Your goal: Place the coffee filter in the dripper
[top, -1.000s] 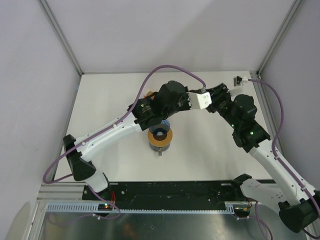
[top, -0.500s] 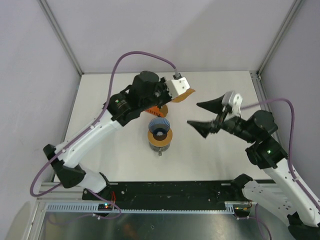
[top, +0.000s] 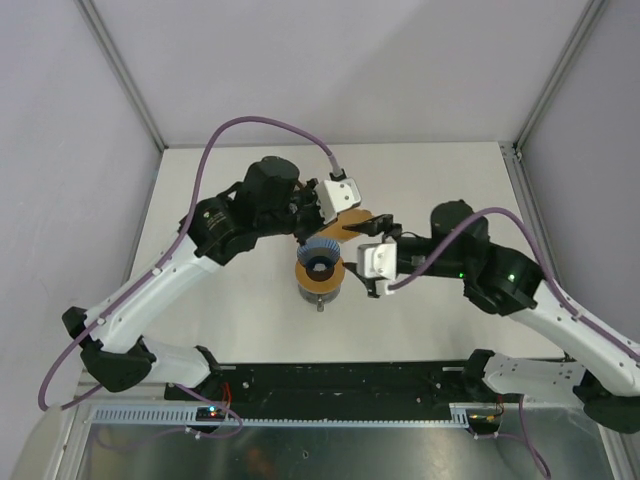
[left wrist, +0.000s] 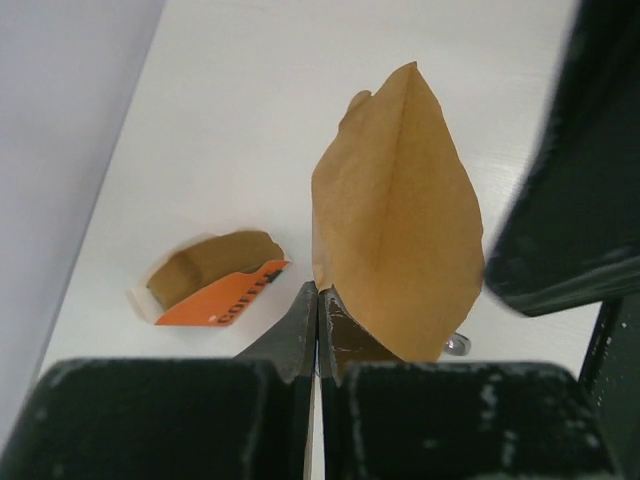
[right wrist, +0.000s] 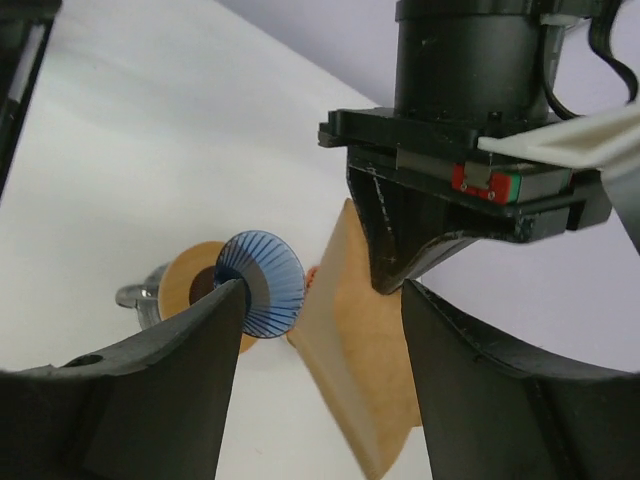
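Note:
My right gripper needs to take the filter's loose end point(right wrist: 374, 452) and carry it over, since the filter slants next to the dripper with one edge in my left gripper.
The dripper point(top: 320, 266), a blue ribbed cone on an orange-brown ring, stands mid-table; it also shows in the right wrist view point(right wrist: 268, 287). My left gripper point(top: 335, 222) is shut on the lower edge of the coffee filter point(top: 351, 222), a pale tan paper cone held in the air just behind and right of the dripper. In the left wrist view the filter point(left wrist: 395, 255) rises from the closed jaws. My right gripper point(top: 360, 252) is open, with its fingers on either side of the filter point(right wrist: 365, 380) and apart from it.
An orange-brown packet with dark lettering point(left wrist: 212, 287) lies open on the table behind the dripper. Grey walls stand close on the left, right and back. Purple cables loop over both arms.
My left gripper has swung the filter nearer the dripper. My right arm has moved left, bringing its open jaws up to the filter.

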You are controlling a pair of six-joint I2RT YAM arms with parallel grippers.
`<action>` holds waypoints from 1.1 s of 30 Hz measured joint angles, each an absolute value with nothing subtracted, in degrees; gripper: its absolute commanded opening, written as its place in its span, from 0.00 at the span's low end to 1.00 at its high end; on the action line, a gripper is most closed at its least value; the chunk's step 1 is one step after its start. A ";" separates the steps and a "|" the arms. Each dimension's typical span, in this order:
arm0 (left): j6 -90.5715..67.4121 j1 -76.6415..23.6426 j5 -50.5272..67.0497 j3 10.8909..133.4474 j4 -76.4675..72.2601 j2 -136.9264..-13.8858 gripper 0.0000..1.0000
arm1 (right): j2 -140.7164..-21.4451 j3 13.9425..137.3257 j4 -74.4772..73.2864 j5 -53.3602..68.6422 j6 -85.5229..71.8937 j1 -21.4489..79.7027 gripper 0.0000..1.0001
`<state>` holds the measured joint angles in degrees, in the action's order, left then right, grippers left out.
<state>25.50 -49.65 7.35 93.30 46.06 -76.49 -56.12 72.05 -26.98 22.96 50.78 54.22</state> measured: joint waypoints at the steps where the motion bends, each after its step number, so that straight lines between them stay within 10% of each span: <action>1: 25.47 -49.65 7.75 93.17 46.52 -76.49 0.00 | -57.58 73.34 -28.23 21.58 51.64 54.85 0.68; 16: 25.52 -49.98 9.76 92.55 48.90 -76.49 0.00 | -65.17 76.69 -38.87 9.52 53.80 56.66 0.60; 33: 22.20 -49.23 5.72 94.61 49.19 -78.65 0.00 | -71.22 79.75 -46.33 9.93 54.11 57.54 0.13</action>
